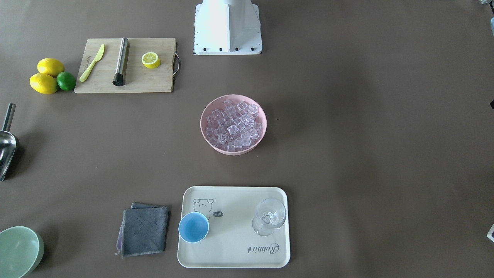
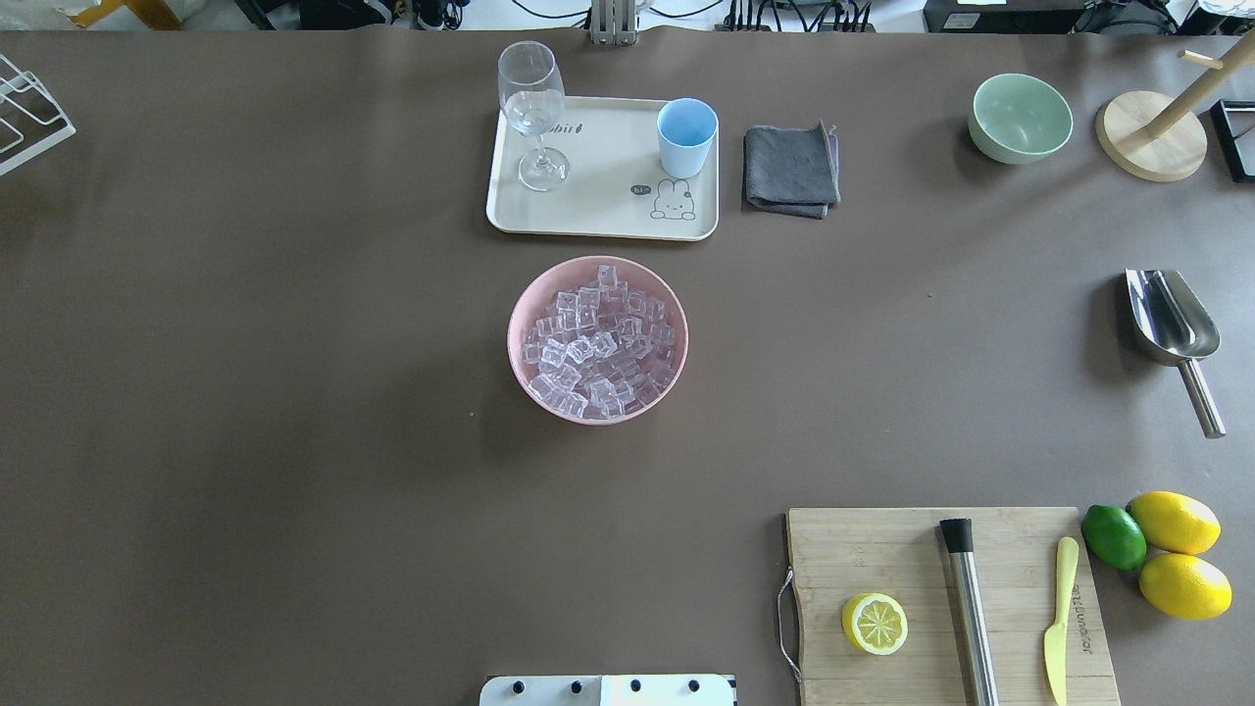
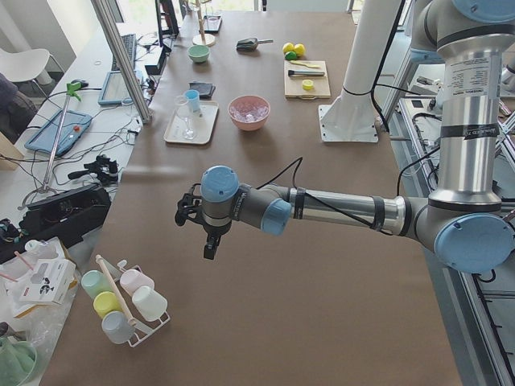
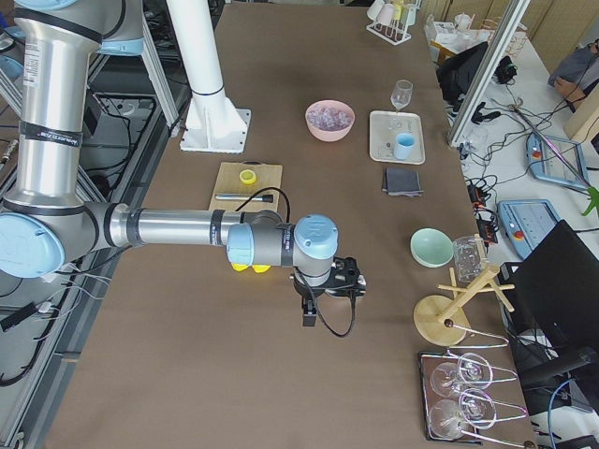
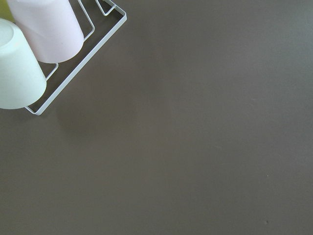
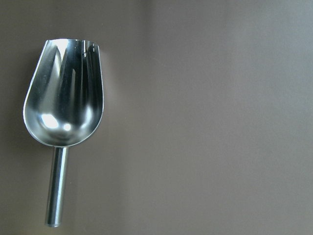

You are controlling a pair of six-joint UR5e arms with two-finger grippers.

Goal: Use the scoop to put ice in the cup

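The middle of the handle (image 1: 9,117) (image 6: 57,187) on the steel scoop should be reached next by my right gripper, which should close there.
The ice (image 2: 598,341) is a heap of clear cubes in a pink bowl (image 2: 520,324) at the table's middle. The light-blue cup (image 2: 686,135) stands upright on a cream tray (image 2: 588,206), at its right end in the overhead view. The steel scoop (image 2: 1172,319) lies flat on the table at the right; the right wrist view shows it (image 6: 66,98) from above, trough up. My right gripper (image 4: 308,313) hangs above that area. My left gripper (image 3: 208,249) hangs over bare table at the left end. Both grippers are open.
A stemmed glass (image 2: 534,108) stands on the tray. A grey cloth (image 2: 789,169), a pale-green bowl (image 2: 1020,118) and a wooden stand (image 2: 1149,147) lie at the far right. A cutting board (image 2: 912,559) holds a steel cylinder (image 2: 969,608), a lemon half and a knife. A wire rack (image 5: 73,73) holds cups.
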